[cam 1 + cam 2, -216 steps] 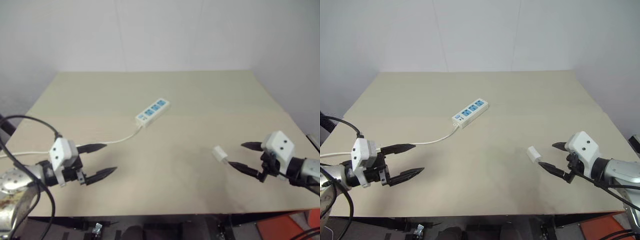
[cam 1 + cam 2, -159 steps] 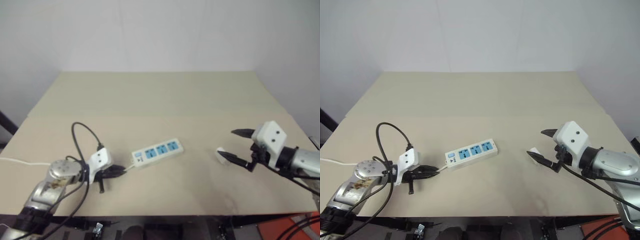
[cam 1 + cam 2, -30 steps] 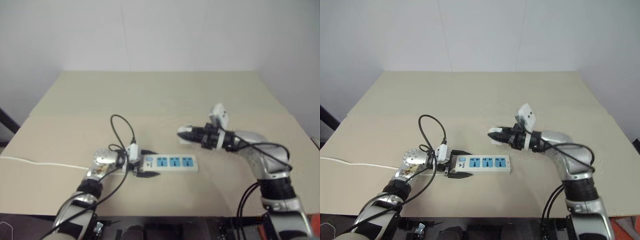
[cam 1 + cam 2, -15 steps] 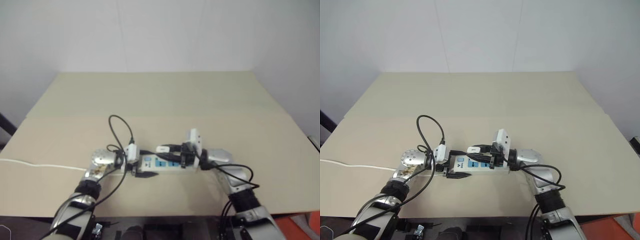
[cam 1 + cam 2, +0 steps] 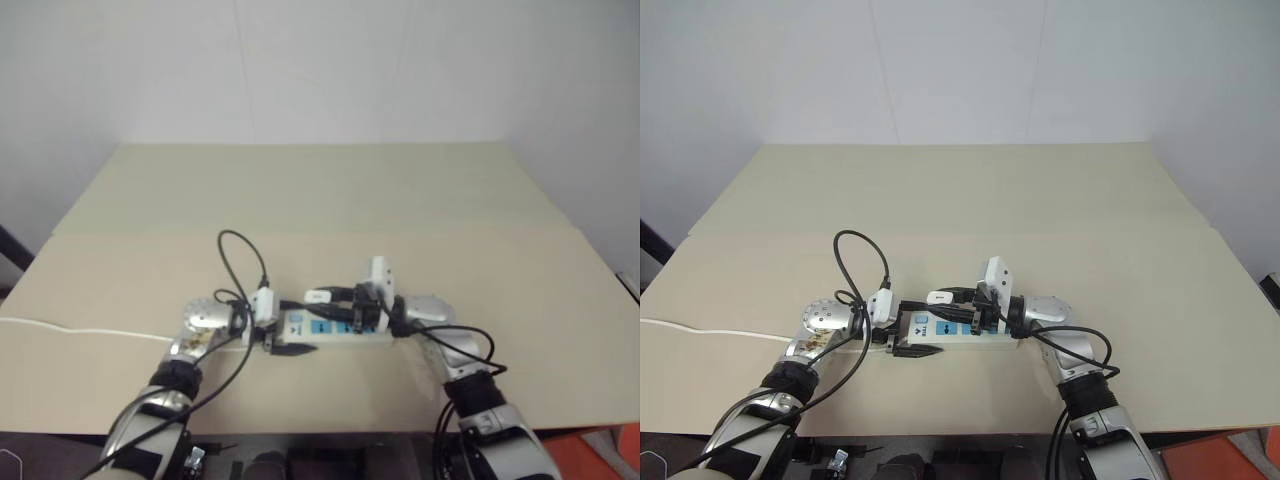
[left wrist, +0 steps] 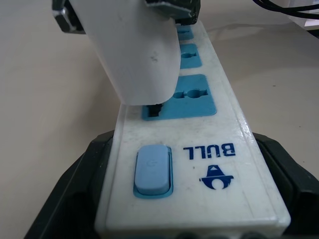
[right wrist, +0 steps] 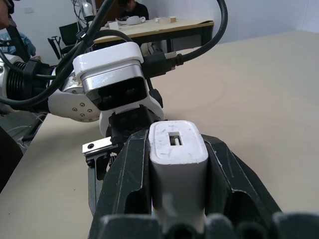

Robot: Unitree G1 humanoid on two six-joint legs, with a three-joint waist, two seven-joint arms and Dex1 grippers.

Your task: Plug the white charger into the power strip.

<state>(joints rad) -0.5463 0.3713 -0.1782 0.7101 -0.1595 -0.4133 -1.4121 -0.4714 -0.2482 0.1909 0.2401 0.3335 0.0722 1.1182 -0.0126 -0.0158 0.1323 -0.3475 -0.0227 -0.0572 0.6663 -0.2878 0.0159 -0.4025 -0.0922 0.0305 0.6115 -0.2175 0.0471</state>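
Observation:
Next, my right gripper lets go of the white charger, standing upright in the blue socket [image 5: 322,320] closest to the power strip's switch.
The power strip [image 5: 340,328] lies on the beige table [image 5: 300,190], three blue sockets facing up. My left gripper [image 5: 291,326] is shut on its switch end, one black finger [image 6: 75,184] on each long side. The blue switch [image 6: 153,169] sits just in front of the nearest socket [image 6: 192,97]. My right gripper [image 5: 952,300] is shut on the white charger [image 7: 177,159], holding it by its sides. The charger [image 6: 137,55] hangs right over that nearest socket, its lower end at the socket face. I cannot tell whether the prongs are in.
The strip's thin white cord [image 5: 80,330] trails left to the table edge. A black cable [image 5: 240,262] loops up from my left wrist. Bare tabletop stretches behind and to both sides. Another desk with people [image 7: 132,10] stands far off.
My right gripper has carried the charger left and down, from above the strip's far end to just over the socket nearest the switch. The left gripper has come right and down onto the strip, and the strip has been turned straight and moved a little to the right and front.

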